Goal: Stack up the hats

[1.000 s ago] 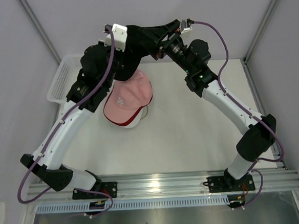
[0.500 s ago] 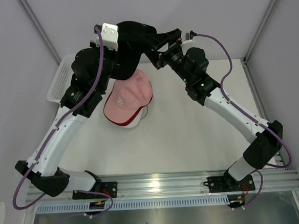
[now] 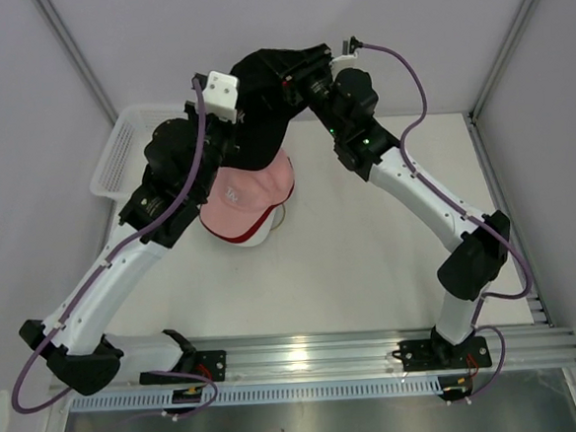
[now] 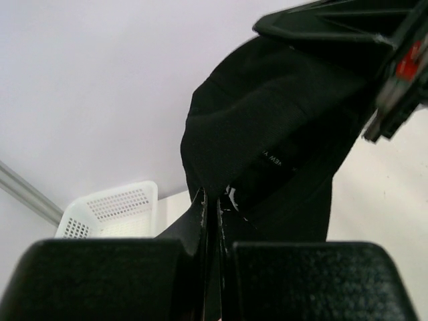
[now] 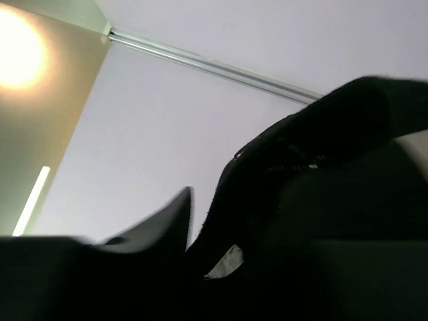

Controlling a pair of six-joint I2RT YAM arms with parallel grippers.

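Observation:
My left gripper is pinching the black hat's edge while its brim hangs free. It should open and take the black hat's brim (image 3: 256, 151) before it lowers the hat onto the pink hat.
A black hat (image 3: 264, 79) hangs in the air at the back of the table, above and behind a pink hat (image 3: 256, 179). The pink hat tops a pile whose red and white brims (image 3: 242, 239) stick out at the front. My left gripper (image 4: 214, 197) is shut on the black hat's (image 4: 267, 120) lower edge. My right gripper (image 3: 296, 72) reaches the same hat from the right. In the right wrist view the black fabric (image 5: 287, 154) runs between the jaws of my right gripper (image 5: 221, 214). A thin sliver of light shows beside one blurred finger (image 5: 177, 210).
A white mesh basket (image 3: 116, 154) stands at the back left, also in the left wrist view as the basket (image 4: 114, 204). A thin gold wire (image 3: 281, 216) pokes out beside the pile. Walls close the table in at the back and on both sides.
My right gripper has moved left onto the black hat and its jaws have narrowed from wide open. My left arm has carried the hat slightly to the front, over the pink hat's back.

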